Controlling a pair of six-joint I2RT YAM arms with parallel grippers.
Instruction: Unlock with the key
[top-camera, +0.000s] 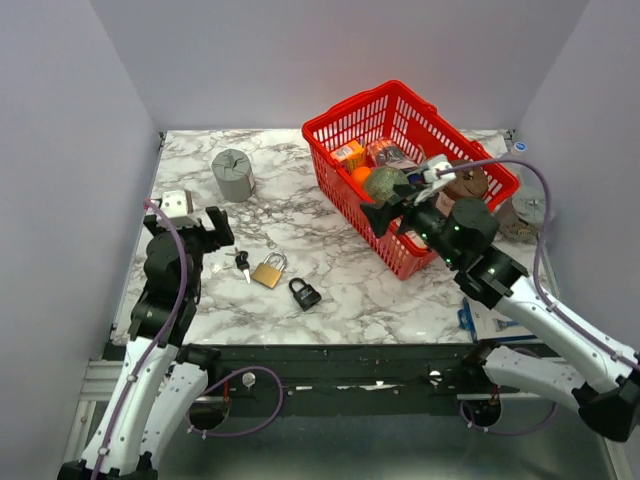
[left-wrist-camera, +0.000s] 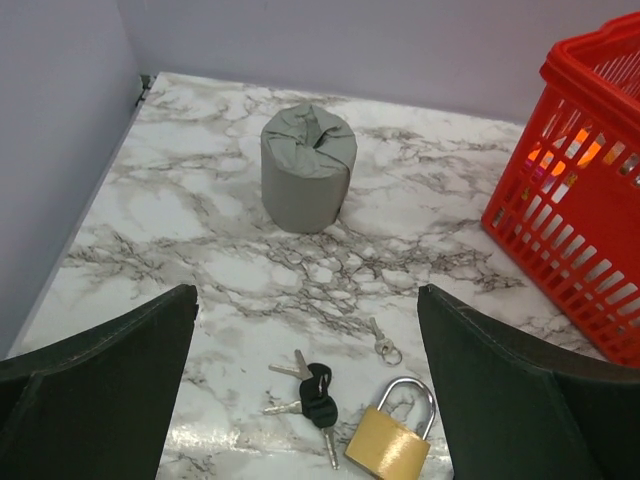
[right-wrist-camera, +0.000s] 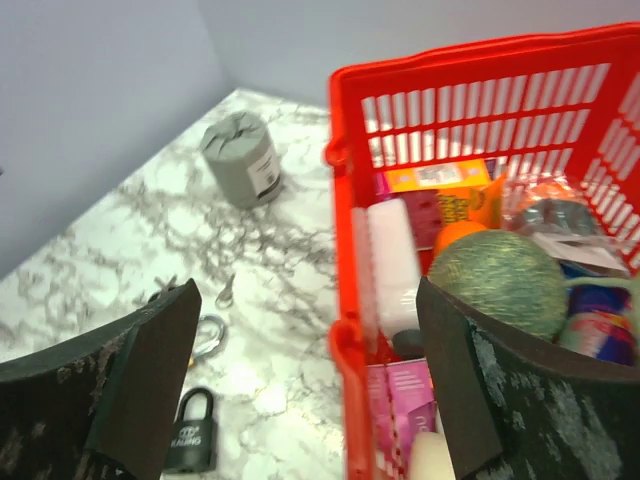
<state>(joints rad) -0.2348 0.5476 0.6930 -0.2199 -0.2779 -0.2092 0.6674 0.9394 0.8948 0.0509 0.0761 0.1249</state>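
Observation:
My left gripper needs to grab the black plastic heads (top-camera: 242, 261) (left-wrist-camera: 321, 387) of the bunch of keys beside the brass padlock and leave the small silver key alone.
The key (left-wrist-camera: 320, 398) is one of a small bunch of silver keys with black plastic heads, lying flat on the marble table; it also shows in the top view (top-camera: 242, 261). A brass padlock (left-wrist-camera: 390, 440) lies just right of it, and also shows in the top view (top-camera: 268, 271). A black padlock (top-camera: 304, 293) lies further right and shows in the right wrist view (right-wrist-camera: 190, 440). My left gripper (top-camera: 218, 228) is open and empty, above and behind the keys (left-wrist-camera: 305, 292). My right gripper (top-camera: 385, 215) is open and empty over the basket's left wall (right-wrist-camera: 308, 290).
A red basket (top-camera: 335, 180) full of groceries stands at the back right, also in the wrist views (left-wrist-camera: 570, 220) (right-wrist-camera: 345, 200). A grey cylinder (top-camera: 233, 175) stands at the back left. A small plain silver key (left-wrist-camera: 380, 340) lies behind the brass padlock. Walls close in on both sides.

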